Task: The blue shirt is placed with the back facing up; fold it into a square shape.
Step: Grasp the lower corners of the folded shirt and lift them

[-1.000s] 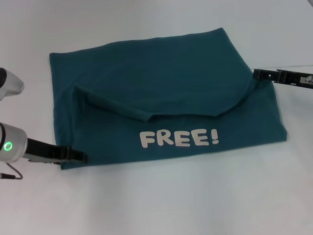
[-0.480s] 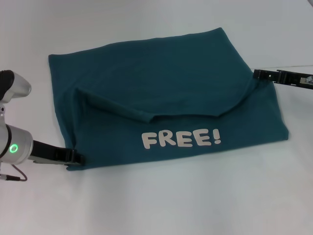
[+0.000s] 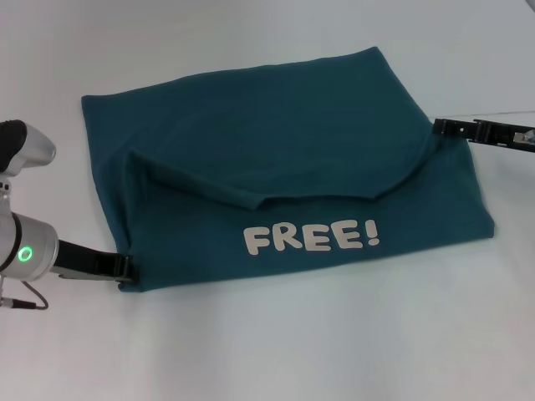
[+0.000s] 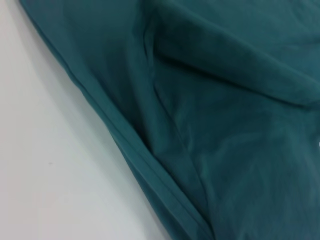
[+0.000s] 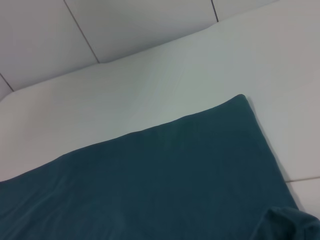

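The robot's right gripper needs to next move to the near corner (image 3: pixel 486 230) of the blue shirt, on the exclamation mark's side of the "FREE!" print, and close there.
The blue shirt (image 3: pixel 284 150) lies flat on the white table, teal, with a white "FREE!" print (image 3: pixel 311 236) on its near part and a folded-over layer across its middle. My left gripper (image 3: pixel 125 269) sits low at the shirt's near-left corner, touching its hem (image 4: pixel 150 170). My right gripper (image 3: pixel 438 127) is at the shirt's right edge where the fold ends. It is shut on a small raised pucker of the cloth (image 5: pixel 287 225).
The white table (image 3: pixel 276 351) spreads around the shirt on all sides. A pale seam line (image 3: pixel 493 112) runs off to the right behind my right gripper. White wall panels (image 5: pixel 125 25) stand beyond the table's far edge.
My left gripper's tip has drawn back leftward from over the shirt's near-left corner to its edge. The shirt shifted slightly. My right gripper has not moved.
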Motion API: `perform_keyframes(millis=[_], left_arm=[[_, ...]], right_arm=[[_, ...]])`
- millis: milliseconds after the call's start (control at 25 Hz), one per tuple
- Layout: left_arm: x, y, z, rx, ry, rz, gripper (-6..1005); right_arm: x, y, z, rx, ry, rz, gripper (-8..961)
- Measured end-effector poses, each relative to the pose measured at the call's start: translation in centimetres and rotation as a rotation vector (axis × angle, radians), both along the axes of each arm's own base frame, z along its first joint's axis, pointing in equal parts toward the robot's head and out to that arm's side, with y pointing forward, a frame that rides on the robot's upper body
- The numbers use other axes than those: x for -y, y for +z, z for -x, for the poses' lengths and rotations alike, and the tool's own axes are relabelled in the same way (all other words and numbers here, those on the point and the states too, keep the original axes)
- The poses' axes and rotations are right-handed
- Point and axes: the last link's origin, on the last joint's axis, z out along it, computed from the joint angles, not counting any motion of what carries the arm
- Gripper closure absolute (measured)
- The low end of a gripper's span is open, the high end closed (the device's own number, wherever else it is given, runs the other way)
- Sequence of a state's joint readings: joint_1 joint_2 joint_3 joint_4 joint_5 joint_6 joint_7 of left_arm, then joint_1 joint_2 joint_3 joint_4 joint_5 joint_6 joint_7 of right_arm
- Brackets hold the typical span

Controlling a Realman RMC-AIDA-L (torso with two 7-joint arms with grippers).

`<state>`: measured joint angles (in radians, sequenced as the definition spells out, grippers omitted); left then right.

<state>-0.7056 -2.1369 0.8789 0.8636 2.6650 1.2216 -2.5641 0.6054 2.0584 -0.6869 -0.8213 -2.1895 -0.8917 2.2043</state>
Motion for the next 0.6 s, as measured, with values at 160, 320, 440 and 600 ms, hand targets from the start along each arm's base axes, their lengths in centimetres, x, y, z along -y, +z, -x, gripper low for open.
perform_keyframes(millis=[160, 320, 440, 600], left_arm=[[0.0, 0.0, 0.0, -0.002, -0.008, 0.003, 921], [0.0, 0.0, -0.1, -0.001, -0.014, 0.008, 951], [-0.1, 0.0, -0.3, -0.002, -0.018, 0.01, 951], [-0.2, 0.3, -0.4, -0.004, -0.023, 0.014, 951]], right_arm=[[0.3, 0.2, -0.3, -0.004, -0.007, 0.015, 37], [0.7, 0.8, -1.2, 0.004, -0.08, 0.054, 37], [1.3, 1.3, -2.2, 0.029, -0.147, 0.099, 37], [2.2, 1.7, -2.9, 0.055, -0.207, 0.178, 37]])
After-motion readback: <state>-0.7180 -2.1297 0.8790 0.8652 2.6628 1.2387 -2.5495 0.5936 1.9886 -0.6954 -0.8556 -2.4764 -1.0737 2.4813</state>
